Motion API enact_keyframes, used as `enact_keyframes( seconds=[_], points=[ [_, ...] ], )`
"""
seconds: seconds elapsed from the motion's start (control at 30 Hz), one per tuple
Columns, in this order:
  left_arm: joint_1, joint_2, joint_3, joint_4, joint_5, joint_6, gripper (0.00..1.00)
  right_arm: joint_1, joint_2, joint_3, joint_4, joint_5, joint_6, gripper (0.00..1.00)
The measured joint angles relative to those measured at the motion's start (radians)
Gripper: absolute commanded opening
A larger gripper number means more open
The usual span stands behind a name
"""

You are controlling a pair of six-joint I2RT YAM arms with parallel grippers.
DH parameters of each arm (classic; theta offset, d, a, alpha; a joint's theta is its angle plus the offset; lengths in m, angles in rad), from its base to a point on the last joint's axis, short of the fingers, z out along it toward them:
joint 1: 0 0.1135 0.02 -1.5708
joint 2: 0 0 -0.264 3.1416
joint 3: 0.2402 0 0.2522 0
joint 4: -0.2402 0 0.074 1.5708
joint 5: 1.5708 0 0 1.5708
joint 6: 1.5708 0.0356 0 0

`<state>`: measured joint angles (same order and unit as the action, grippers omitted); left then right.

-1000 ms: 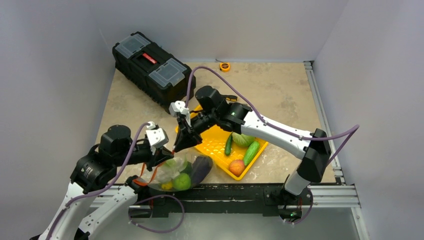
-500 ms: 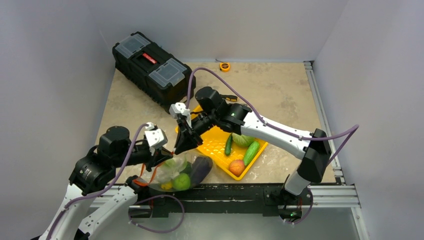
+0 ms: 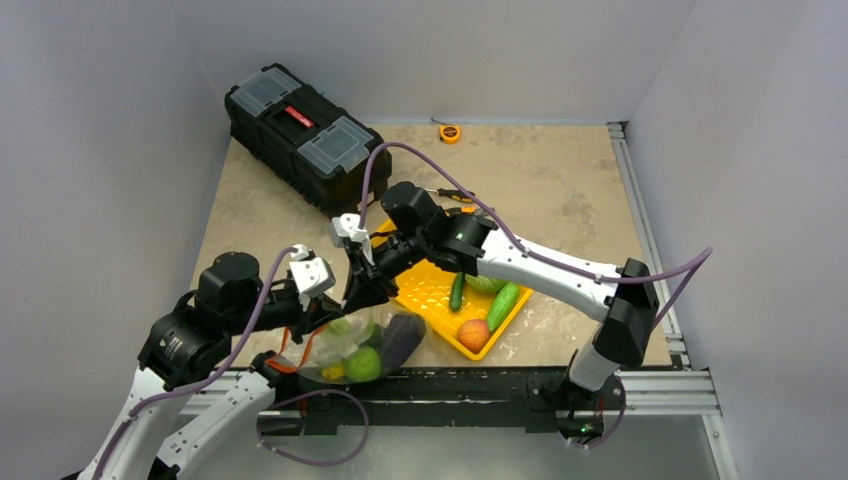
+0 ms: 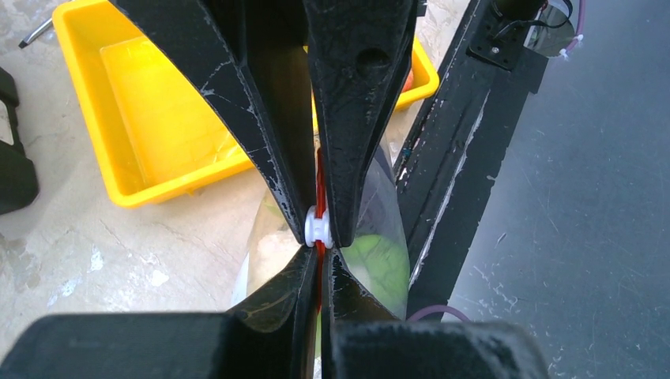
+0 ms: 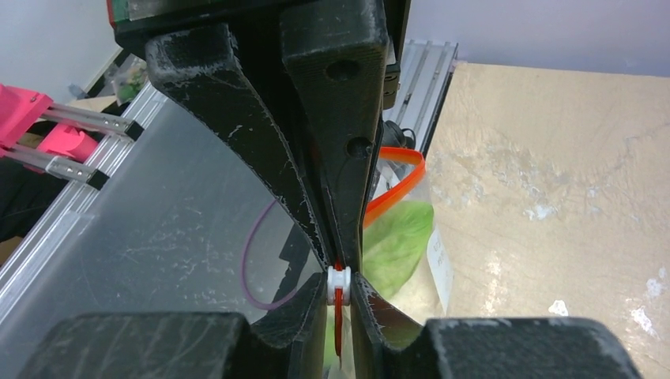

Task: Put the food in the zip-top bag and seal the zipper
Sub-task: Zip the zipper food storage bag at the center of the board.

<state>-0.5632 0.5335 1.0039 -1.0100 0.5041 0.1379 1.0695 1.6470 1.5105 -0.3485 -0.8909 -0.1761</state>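
Next, I open my right gripper and take the zipper (image 5: 338,332) just behind the white slider it holds, because my left gripper's fingers block that slider.
The clear zip-top bag (image 3: 372,342) lies at the table's near edge, holding a purple eggplant (image 3: 401,335), a green round fruit (image 3: 364,364) and other pieces. My left gripper (image 3: 320,312) (image 4: 320,257) is shut on the red-orange zipper (image 4: 319,170) at the bag's left end. My right gripper (image 3: 362,292) (image 5: 338,286) is shut on the white slider (image 5: 338,284) (image 4: 318,227) of the zipper, tip to tip with the left gripper. Two cucumbers (image 3: 503,304), a cabbage (image 3: 485,282) and a peach (image 3: 473,333) lie in the yellow tray (image 3: 428,292).
A black toolbox (image 3: 300,135) stands at the back left. A yellow tape measure (image 3: 450,133) lies at the back, and a screwdriver (image 3: 450,195) behind the tray. The black rail (image 3: 450,385) runs along the table's near edge just below the bag.
My right gripper has moved left and nearer along the zipper until it meets the left gripper. The left arm and the bag have stayed in place.
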Motion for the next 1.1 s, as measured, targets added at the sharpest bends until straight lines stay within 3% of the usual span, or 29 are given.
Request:
enact_keyframes(
  seconds=[0.1,0.4,0.67,1.1],
  points=[
    [0.000,0.000,0.000,-0.005,-0.007,0.000,0.00,0.001,0.006,0.009,-0.010,-0.010,-0.001,0.33],
    [0.000,-0.019,-0.004,0.052,-0.015,0.001,0.00,-0.046,-0.033,-0.108,0.053,-0.088,0.043,0.43],
    [0.000,-0.023,-0.004,0.067,-0.013,0.002,0.00,-0.056,-0.032,-0.090,-0.018,-0.087,0.018,0.39],
    [0.000,-0.003,-0.004,0.067,-0.006,0.004,0.00,-0.056,-0.001,0.108,-0.216,0.038,-0.094,0.11]
  ],
)
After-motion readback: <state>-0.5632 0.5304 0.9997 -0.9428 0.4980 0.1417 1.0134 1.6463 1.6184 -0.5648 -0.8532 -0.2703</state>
